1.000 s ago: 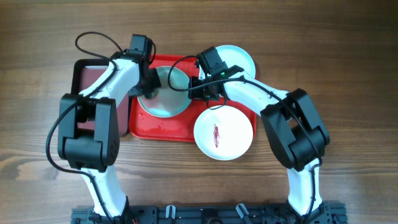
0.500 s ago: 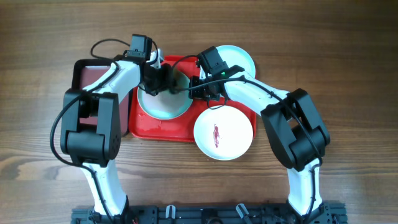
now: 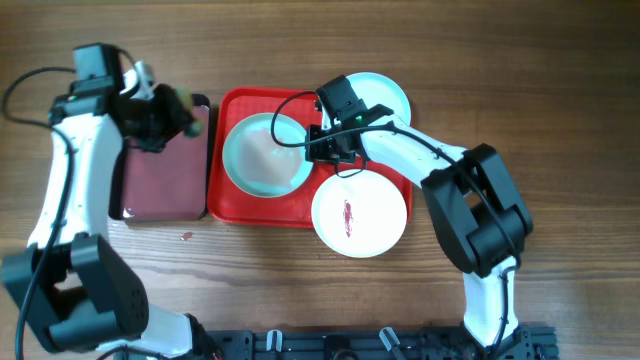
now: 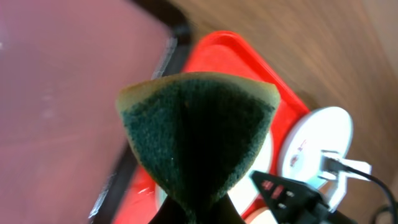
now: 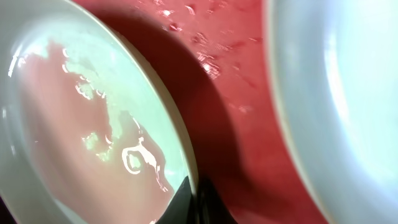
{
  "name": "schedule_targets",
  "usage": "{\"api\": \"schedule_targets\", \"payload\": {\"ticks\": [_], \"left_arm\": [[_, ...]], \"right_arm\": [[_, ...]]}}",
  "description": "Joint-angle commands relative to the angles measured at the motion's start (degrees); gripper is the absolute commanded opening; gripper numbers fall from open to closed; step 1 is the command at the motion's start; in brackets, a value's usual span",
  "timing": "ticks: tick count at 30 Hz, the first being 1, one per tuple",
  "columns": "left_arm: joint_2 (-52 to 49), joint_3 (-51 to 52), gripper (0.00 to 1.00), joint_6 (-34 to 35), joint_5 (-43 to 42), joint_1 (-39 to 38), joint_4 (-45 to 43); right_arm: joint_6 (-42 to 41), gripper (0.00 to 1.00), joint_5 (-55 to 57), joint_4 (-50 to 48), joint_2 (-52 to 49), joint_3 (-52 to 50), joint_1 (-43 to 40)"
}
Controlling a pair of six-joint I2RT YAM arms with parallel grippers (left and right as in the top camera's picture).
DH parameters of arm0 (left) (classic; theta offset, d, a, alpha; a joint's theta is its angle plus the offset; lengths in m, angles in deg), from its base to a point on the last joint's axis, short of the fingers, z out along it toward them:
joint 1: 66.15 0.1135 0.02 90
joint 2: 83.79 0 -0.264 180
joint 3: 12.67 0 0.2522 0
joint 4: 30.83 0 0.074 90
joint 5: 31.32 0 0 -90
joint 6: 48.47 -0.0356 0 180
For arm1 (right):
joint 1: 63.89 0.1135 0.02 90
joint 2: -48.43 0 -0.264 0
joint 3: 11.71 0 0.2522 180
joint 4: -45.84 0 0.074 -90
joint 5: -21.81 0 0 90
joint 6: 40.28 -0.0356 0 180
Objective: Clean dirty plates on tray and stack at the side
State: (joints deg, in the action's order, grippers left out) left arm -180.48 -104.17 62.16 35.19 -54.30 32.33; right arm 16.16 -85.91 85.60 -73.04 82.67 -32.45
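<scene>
Next, I release the pale-mint plate, which lies tilted on the red tray now, with my right gripper on the wood table (image 3: 475, 145) beside the red tray, opposite the maroon tray.
A pale-mint plate (image 3: 262, 155) with a wet, pinkish smear lies tilted on the bright red tray (image 3: 240, 212). My right gripper (image 3: 312, 143) is shut on its right rim (image 5: 180, 149). A second plate (image 3: 385, 93) lies over the tray's far right corner. A third plate (image 3: 360, 215) with a red smear lies over the tray's front right corner. My left gripper (image 3: 160, 112) is shut on a dark green sponge (image 4: 198, 134) and holds it above the dark maroon tray (image 3: 160, 170).
The maroon tray with a black rim stands left of the red tray, and a small red spot (image 3: 185, 237) marks the wood table in front of it. Cables run over the red tray's far edge.
My left arm has swung left from the mint plate to above the maroon tray, with the sponge in it. The right gripper has held the plate's rim throughout.
</scene>
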Motion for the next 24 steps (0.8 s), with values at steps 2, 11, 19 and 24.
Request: {"api": "schedule_targets", "payload": {"ticks": [2,11,19,24], "left_arm": [[0.3,-0.2,0.04,-4.0,4.4,1.5,3.6],[0.3,-0.2,0.04,-3.9,6.4,1.4,4.9],[0.3,-0.2,0.04,-3.9,6.4,1.4,5.0],[0.3,-0.2,0.04,-3.9,6.4,1.4,5.1]], "right_arm": [[4.0,0.04,8.1,3.7,7.7,-0.8,0.3],[8.2,0.04,29.2,7.8,17.0,-0.3,6.3],[12.8,0.04,53.2,8.8,17.8,0.5,15.9],[17.7,0.04,67.1,6.6,17.8,0.5,20.0]]}}
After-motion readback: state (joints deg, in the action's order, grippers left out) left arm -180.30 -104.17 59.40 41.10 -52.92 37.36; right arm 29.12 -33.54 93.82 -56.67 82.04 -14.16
